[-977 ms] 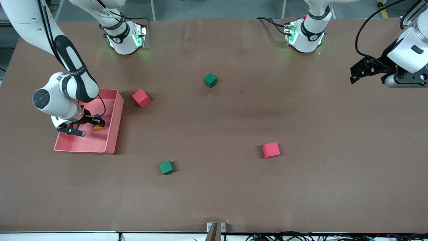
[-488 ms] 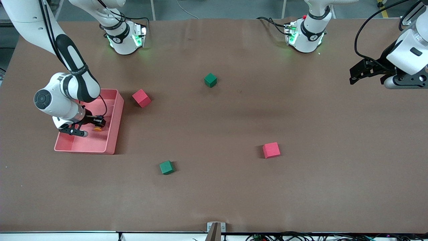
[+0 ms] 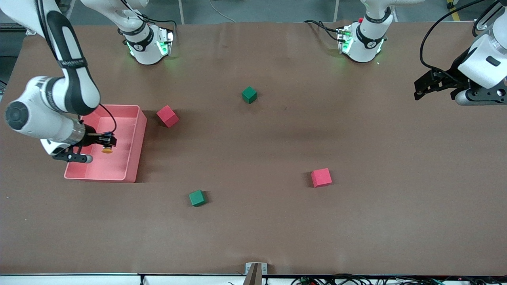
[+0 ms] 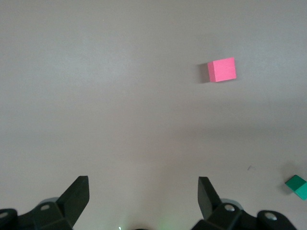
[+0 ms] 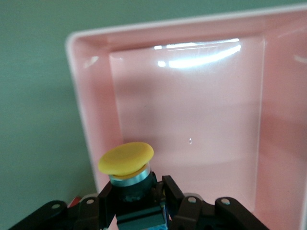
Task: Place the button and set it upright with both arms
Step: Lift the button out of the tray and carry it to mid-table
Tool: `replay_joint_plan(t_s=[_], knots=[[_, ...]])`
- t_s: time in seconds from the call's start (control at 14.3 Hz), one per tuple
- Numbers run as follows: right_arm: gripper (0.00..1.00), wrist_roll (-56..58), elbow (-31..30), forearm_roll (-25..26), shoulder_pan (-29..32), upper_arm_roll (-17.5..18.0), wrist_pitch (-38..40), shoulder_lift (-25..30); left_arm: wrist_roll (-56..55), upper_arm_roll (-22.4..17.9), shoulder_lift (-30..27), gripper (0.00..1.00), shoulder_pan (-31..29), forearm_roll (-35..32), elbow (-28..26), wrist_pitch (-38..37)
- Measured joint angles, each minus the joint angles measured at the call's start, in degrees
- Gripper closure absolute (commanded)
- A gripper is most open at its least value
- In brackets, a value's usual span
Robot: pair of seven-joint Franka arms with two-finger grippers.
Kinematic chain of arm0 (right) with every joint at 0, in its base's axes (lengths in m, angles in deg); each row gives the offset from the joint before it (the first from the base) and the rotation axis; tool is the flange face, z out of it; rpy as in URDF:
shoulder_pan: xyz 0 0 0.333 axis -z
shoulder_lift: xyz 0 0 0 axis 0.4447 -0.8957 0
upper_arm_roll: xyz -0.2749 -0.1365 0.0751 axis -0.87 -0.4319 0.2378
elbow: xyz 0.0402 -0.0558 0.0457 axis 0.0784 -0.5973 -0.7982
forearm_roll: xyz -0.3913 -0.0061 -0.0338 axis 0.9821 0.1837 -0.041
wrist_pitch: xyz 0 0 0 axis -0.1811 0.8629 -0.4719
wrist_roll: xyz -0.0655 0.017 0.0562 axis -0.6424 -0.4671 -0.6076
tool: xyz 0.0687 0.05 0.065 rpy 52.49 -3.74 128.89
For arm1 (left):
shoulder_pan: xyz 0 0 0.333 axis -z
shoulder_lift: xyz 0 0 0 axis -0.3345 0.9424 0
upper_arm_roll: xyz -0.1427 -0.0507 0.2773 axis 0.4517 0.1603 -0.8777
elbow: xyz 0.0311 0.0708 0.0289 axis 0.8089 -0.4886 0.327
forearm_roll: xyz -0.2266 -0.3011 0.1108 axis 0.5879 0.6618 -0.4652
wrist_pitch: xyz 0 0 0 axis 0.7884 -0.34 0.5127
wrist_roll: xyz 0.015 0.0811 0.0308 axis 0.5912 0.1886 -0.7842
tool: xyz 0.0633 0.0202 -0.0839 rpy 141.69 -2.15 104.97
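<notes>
Next, my right gripper sets the button down in the bare middle of the brown table (image 3: 269, 152), among the scattered cubes.
The button (image 3: 107, 146) has a black body and a round orange cap (image 5: 126, 157). My right gripper (image 3: 106, 141) is shut on its body and holds it in the air over the pink tray (image 3: 134, 156), with the cap sticking out past the fingertips. In the right wrist view the tray's inside (image 5: 192, 115) lies under the button (image 5: 132, 184). My left gripper (image 3: 420, 88) hangs open and holds nothing over the left arm's end of the table; its fingers (image 4: 76, 196) stand wide apart in the left wrist view.
Two red cubes (image 3: 167, 116) (image 3: 321, 177) and two green cubes (image 3: 249, 94) (image 3: 197, 198) lie scattered on the brown table. The left wrist view shows a red cube (image 4: 221, 70) and part of a green cube (image 4: 298, 186).
My right gripper has risen with the button, lifting it off the tray floor, and drifted toward the right arm's end of the table. The left arm has barely moved.
</notes>
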Motion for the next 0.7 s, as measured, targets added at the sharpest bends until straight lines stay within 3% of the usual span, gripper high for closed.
replay_joint_plan(t_s=[0.21,0.35,0.7], knots=[[0.95,-4.90,11.04,0.07,-4.03,0.10,13.11,0.32,0.26,0.02,0.00,0.00,0.02,0.00,0.01,0.09],[0.95,-11.72,16.79,0.06,-9.87,0.36,18.69,0.03,0.26,-0.04,0.00,0.00,-0.02,0.00,0.03,0.12],[0.95,-25.41,25.23,0.04,-27.68,0.82,19.43,-7.31,0.26,-0.05,0.00,0.00,-0.01,0.02,0.06,0.16]])
